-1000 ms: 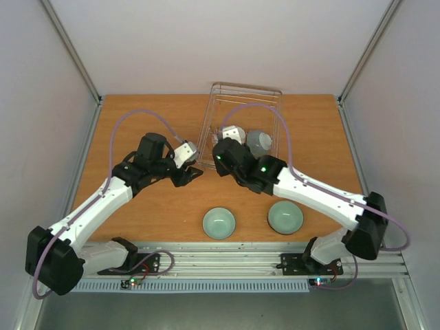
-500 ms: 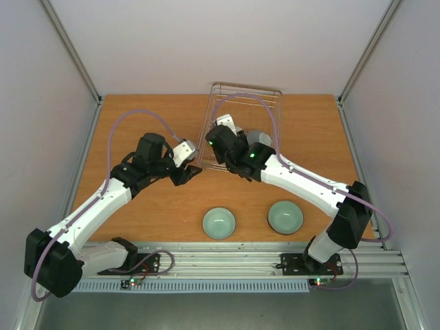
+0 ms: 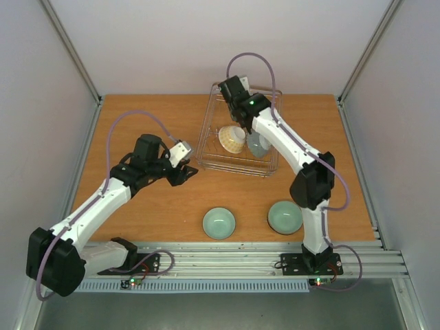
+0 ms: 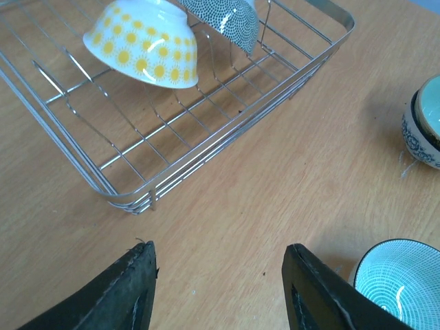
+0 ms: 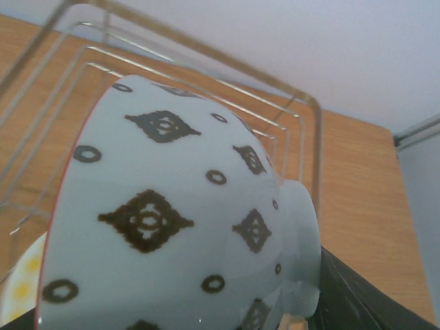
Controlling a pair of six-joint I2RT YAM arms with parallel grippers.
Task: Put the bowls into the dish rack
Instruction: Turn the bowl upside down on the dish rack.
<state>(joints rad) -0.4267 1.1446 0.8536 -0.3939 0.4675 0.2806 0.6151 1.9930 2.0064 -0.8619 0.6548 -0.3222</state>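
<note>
Next, my right gripper lets go of the white bowl inside the dish rack (image 3: 260, 116), just behind the blue-grey dotted bowl.
The wire dish rack (image 3: 269, 163) stands at the back middle of the table. A cream-yellow patterned bowl (image 3: 232, 139) and a blue-grey dotted bowl (image 3: 258, 144) lean on their sides inside it; both show in the left wrist view, yellow (image 4: 144, 45) and dotted (image 4: 223, 20). My right gripper (image 3: 230, 88) is over the rack's far end, shut on a white bowl with dark diamond marks (image 5: 172, 220), held on its side above the rack wires (image 5: 206, 62). My left gripper (image 3: 190, 172) (image 4: 218, 247) is open and empty, low over bare wood just left of the rack's near corner (image 4: 137, 203).
Two pale green bowls stand upright near the table's front edge, one at the middle (image 3: 219, 223) and one to its right (image 3: 284, 217). They also show in the left wrist view: one nested in a blue-patterned bowl (image 4: 426, 124), one with a lined teal inside (image 4: 399, 282).
My right arm has swung from the rack's near left corner to its far end, carrying the white bowl. The yellow bowl in the rack is now uncovered. The left arm has barely moved.
</note>
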